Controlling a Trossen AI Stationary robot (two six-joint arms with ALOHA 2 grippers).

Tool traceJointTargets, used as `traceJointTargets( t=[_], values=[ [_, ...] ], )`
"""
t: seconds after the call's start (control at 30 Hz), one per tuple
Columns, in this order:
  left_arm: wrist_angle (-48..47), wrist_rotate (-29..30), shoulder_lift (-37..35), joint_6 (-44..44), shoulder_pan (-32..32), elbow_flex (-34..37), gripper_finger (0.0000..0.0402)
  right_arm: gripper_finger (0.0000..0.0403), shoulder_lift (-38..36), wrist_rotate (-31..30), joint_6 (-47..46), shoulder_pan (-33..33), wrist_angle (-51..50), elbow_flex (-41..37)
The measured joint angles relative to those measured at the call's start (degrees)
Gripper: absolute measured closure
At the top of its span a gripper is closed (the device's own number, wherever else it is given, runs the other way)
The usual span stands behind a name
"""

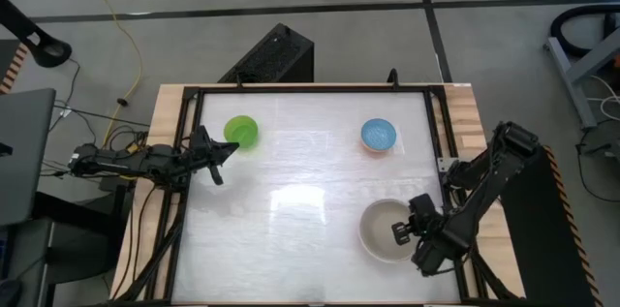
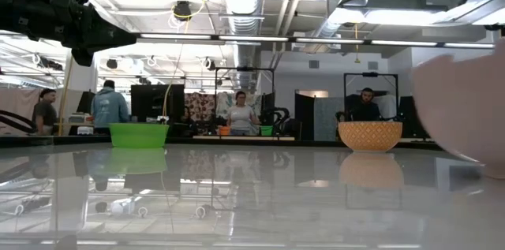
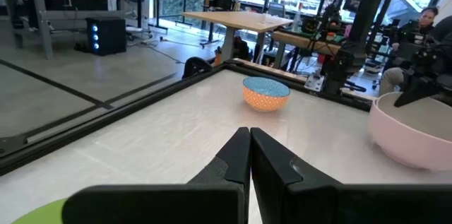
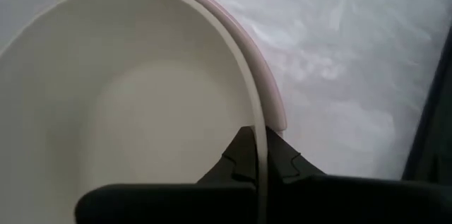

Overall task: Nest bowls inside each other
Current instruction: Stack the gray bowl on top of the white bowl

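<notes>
Next, my right gripper puts the white-cream bowl down at the bright glare in the middle of the open table [image 1: 322, 197].
A bright green bowl [image 1: 241, 132] stands on its base at the table's far left. Just beside it my left gripper [image 1: 228, 149] hovers level and shut, holding nothing; the left wrist view shows its fingertips [image 3: 249, 139] closed. A small bowl [image 1: 379, 136], light blue inside and orange outside, stands at the far right. At the near right a white-cream bowl [image 4: 141, 111] lies inside a pink bowl, whose rim [image 4: 277, 107] shows around it. My right gripper [image 1: 400, 232] is shut on the white-cream bowl. My right gripper pinches the white-cream bowl's thin rim [image 4: 258, 128] on its right side, one finger inside the bowl and one outside, between it and the pink rim. The fingers come steeply from above. Whether the bowl is lifted off the outer bowl, I cannot tell.
A dark frame [image 1: 436, 123] runs around the white table top. Open table lies in the middle, between the bowls. In the low view several people [image 2: 241, 112] sit or stand in the room beyond the table's far edge.
</notes>
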State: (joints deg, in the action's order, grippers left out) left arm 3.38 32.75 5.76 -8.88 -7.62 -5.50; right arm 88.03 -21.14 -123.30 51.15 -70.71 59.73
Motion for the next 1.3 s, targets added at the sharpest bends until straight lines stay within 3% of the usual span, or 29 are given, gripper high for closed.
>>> traceJointTargets(
  t=[0.2, 0.37, 0.83, 1.1, 1.3],
  values=[
    [0.0, 0.0, 0.0, 0.0, 0.0, 0.0, 0.0401, 0.0392, 2.0, -5.4, 11.9, -7.6, 7.4, 0.0],
    [0.0, 0.0, 0.0, -0.3, 0.0, 0.0, 0.0401, 0.0392, 2.9, -6.5, 25.5, -15.5, 17.4, 0.0],
    [0.0, 0.0, 0.0, -0.2, 0.0, 0.0, 0.0401, 0.0392, 3.4, -4.2, 60.4, -34.9, 45.2, -0.3],
    [0.0, 0.0, 0.0, 0.0, 0.0, 0.0, 0.0401, 0.0392, 3.4, 1.0, 68.2, -41.6, 47.9, -0.1],
    [-0.1, 0.0, 0.0, 0.1, 0.0, 0.0, 0.0401, 0.0392, 3.3, 3.4, 68.5, -42.2, 47.7, -0.1]
  ],
)
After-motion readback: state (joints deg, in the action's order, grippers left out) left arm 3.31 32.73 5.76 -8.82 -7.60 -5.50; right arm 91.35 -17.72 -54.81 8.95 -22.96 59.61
